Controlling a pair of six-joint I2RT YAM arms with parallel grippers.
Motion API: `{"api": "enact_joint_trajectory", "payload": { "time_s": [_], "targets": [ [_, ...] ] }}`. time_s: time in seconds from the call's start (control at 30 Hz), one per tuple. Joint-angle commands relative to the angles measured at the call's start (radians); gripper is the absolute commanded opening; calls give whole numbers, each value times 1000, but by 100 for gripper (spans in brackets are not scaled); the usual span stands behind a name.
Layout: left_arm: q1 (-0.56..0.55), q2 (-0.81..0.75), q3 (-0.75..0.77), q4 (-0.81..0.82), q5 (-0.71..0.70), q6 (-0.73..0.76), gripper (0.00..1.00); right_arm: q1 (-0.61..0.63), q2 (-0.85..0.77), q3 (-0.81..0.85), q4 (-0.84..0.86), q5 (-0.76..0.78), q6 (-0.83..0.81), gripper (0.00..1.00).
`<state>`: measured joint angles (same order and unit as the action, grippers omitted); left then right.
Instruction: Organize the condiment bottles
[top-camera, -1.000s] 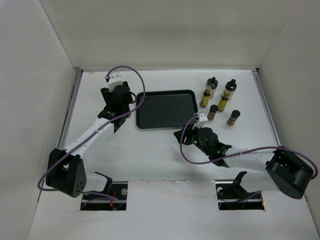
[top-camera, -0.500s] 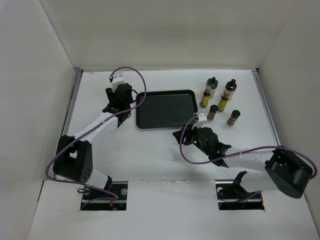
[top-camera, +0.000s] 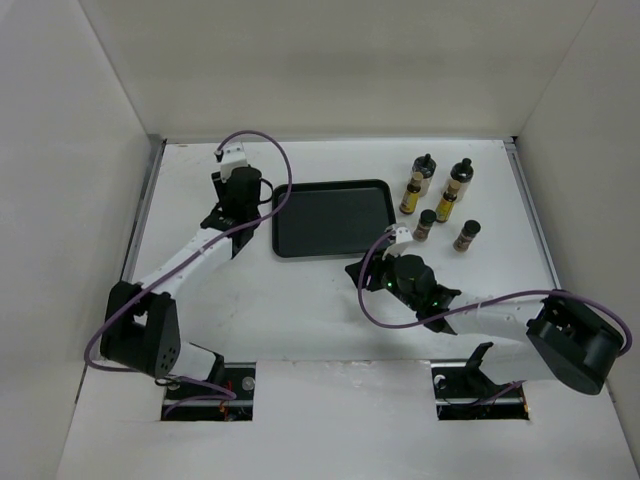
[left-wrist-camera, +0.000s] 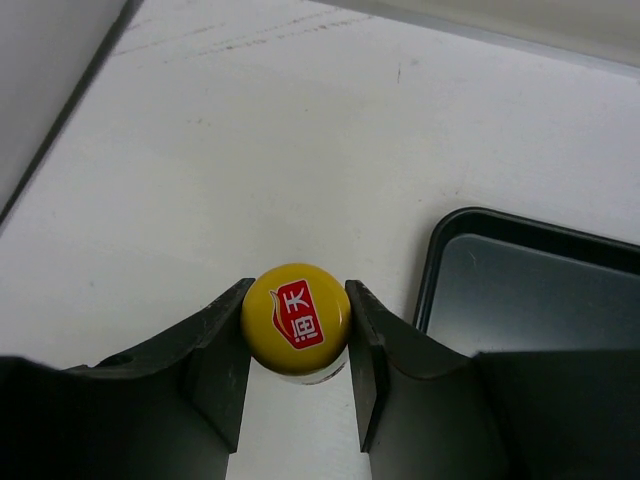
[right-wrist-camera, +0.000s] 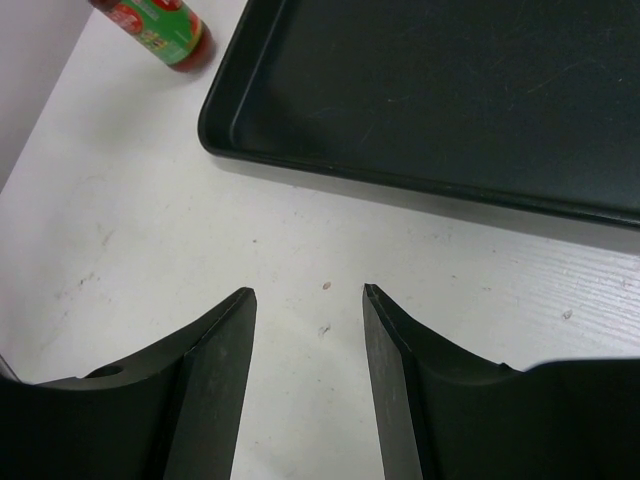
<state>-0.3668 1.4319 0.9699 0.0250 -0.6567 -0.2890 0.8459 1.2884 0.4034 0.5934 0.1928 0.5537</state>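
Note:
The tall red bottle will go upright on the black tray (top-camera: 334, 200) near the middle of its back edge, placed by my left gripper.
My left gripper (left-wrist-camera: 297, 288) is shut on the yellow cap (left-wrist-camera: 296, 316) of the tall red bottle, seen from straight above, just left of the black tray (left-wrist-camera: 530, 295). In the top view this gripper (top-camera: 240, 192) covers the bottle. The right wrist view shows the bottle's red and green body (right-wrist-camera: 155, 25) beyond the tray's corner (right-wrist-camera: 215, 135). Several small dark and yellow-labelled bottles (top-camera: 421, 180) (top-camera: 457, 186) (top-camera: 427, 224) stand right of the tray (top-camera: 330, 220). My right gripper (top-camera: 365, 270) (right-wrist-camera: 309, 290) is open and empty over bare table near the tray's front edge.
White walls enclose the table at the left, back and right. A dark strip (top-camera: 140, 215) runs along the left edge. Purple cables loop over both arms.
My left arm has swung its elbow inward and the wrist has shifted slightly toward the back beside the tray. The right arm has hardly moved.

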Motion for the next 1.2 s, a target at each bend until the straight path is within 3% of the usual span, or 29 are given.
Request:
{"api": "enact_joint_trajectory", "payload": {
  "time_s": [0.0, 0.13, 0.3, 0.37, 0.47, 0.57, 0.9, 1.17],
  "targets": [
    [-20, -160, 59, 128, -87, 66, 14, 6, 9, 26, 63, -13, 5, 53],
    [-63, -180, 108, 144, -81, 91, 14, 0, -17, 15, 63, 0, 5, 53],
    [-132, -81, 176, 170, -35, 77, 14, -20, -34, 6, 52, 8, 12, 50],
    [-154, -27, 206, 193, -23, 71, 14, -28, -61, -11, 63, 19, 12, 43],
    [-197, 62, 274, 210, 8, 62, 14, -58, -107, -32, 49, 42, 18, 24],
    [-247, 166, 358, 220, 32, 50, 14, -92, -161, -49, 8, 79, 32, 17],
    [-306, 447, 627, 217, 98, 45, 14, -184, -276, -97, -52, 128, 80, 23],
    [-294, 506, 670, 220, 100, 50, 14, -201, -305, -107, -56, 125, 78, 27]
  ]
}}
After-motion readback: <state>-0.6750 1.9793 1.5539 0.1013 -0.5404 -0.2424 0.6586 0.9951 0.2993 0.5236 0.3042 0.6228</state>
